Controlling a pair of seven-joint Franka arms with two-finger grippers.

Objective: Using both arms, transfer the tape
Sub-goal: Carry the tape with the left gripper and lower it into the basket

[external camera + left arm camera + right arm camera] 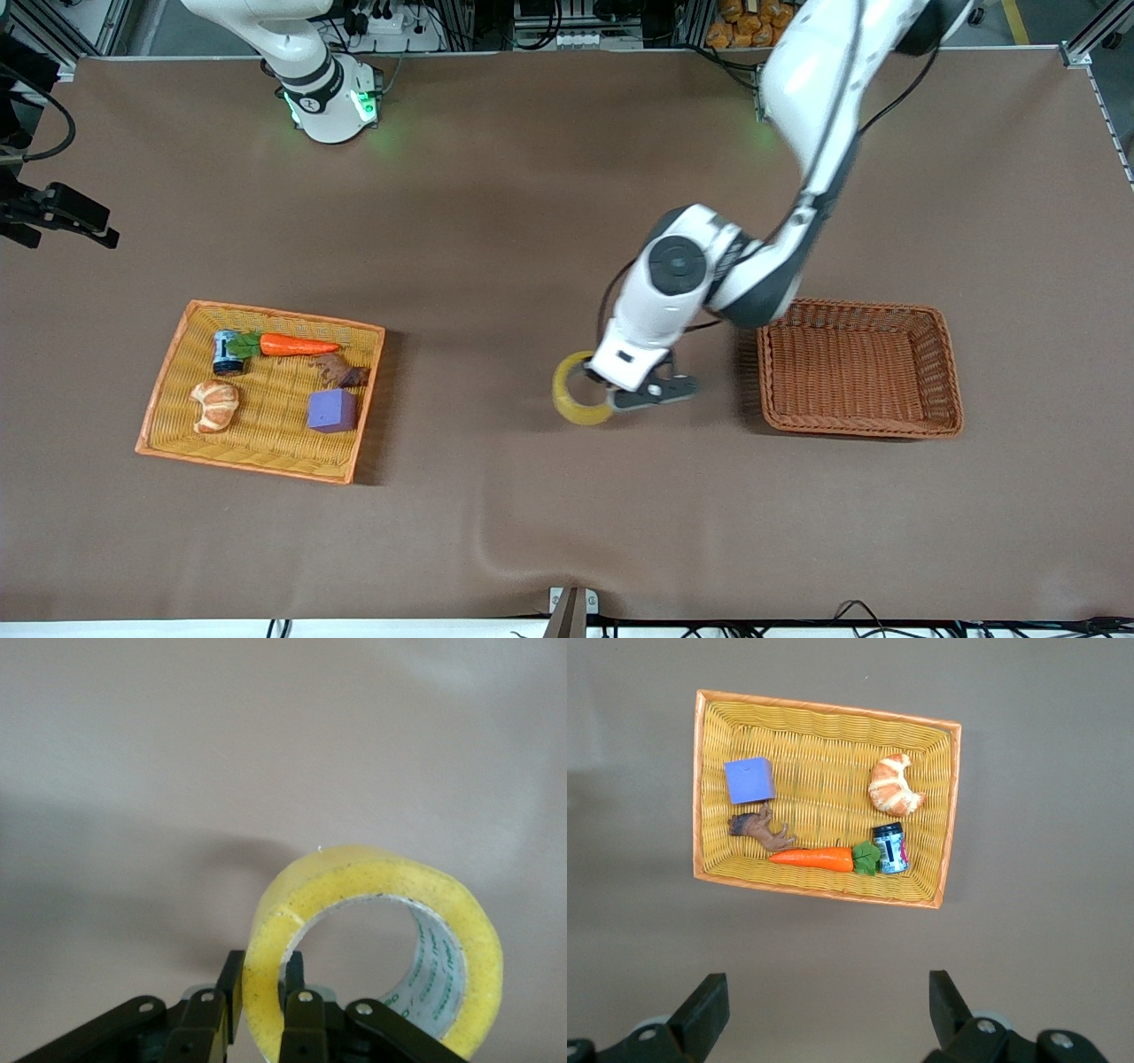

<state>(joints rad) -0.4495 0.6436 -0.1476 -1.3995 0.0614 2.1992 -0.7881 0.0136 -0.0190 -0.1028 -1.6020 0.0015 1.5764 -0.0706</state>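
The tape will go down near the middle of the empty brown wicker basket (853, 363) from my left gripper.
The tape (574, 406) is a glossy yellow ring near the middle of the table, between the two baskets. My left gripper (604, 403) is shut on it, one finger inside the ring and one outside. In the left wrist view the tape (372, 881) is held roughly flat with its wall pinched in the left gripper (264, 979), low over the brown table. The tape is lifted clear of the table. My right gripper (828, 992) is open and empty, high over the table near the yellow basket (698, 788); the right arm waits.
The yellow basket (168, 372) at the right arm's end holds a carrot (297, 345), a purple cube (332, 410), a croissant toy (215, 405), a small can (227, 353) and a brown toy. An empty brown wicker basket (952, 372) stands beside the left gripper toward the left arm's end.
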